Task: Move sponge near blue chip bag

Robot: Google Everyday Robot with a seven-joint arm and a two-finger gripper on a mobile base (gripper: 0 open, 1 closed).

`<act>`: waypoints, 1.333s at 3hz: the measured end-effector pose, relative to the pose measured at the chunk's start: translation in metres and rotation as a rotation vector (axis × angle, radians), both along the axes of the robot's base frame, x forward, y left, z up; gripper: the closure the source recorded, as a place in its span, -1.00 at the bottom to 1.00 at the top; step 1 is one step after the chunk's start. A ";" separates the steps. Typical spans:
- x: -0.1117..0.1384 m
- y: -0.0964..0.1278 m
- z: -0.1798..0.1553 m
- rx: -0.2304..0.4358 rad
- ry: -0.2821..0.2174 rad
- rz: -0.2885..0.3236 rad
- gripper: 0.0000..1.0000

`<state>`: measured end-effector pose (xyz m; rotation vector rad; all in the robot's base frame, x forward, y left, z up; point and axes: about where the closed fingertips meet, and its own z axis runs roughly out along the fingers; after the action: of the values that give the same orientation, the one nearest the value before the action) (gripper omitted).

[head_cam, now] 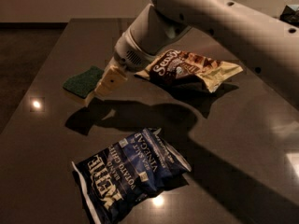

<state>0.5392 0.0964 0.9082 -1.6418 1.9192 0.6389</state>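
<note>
Next, my gripper lets go of the sponge on the shadowed table (78, 119) just behind the blue chip bag, toward the bright spot.
The sponge (82, 80), green on top with pale foam below, is held above the dark table (224, 139) at the left, casting a shadow beneath it. My gripper (96, 93) is shut on the sponge's right end, with one cream finger (111, 80) showing. The blue chip bag (131, 171), navy with white "Kettle" lettering, lies flat at the front of the table, below and a little right of the sponge, a clear gap away.
A brown-and-cream chip bag (191, 69) lies at the middle back, just right of the gripper. My white arm (224, 27) crosses the upper right. The table's left edge (42, 78) runs close to the sponge.
</note>
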 end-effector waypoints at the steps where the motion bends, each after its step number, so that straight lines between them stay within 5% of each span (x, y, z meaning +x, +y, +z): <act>1: -0.022 -0.003 -0.007 -0.024 0.035 0.040 1.00; 3: -0.063 0.009 -0.033 -0.062 0.140 0.158 1.00; 4: -0.079 0.008 -0.036 -0.069 0.146 0.192 0.48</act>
<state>0.4601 0.1046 0.8719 -1.8858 1.9181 0.7961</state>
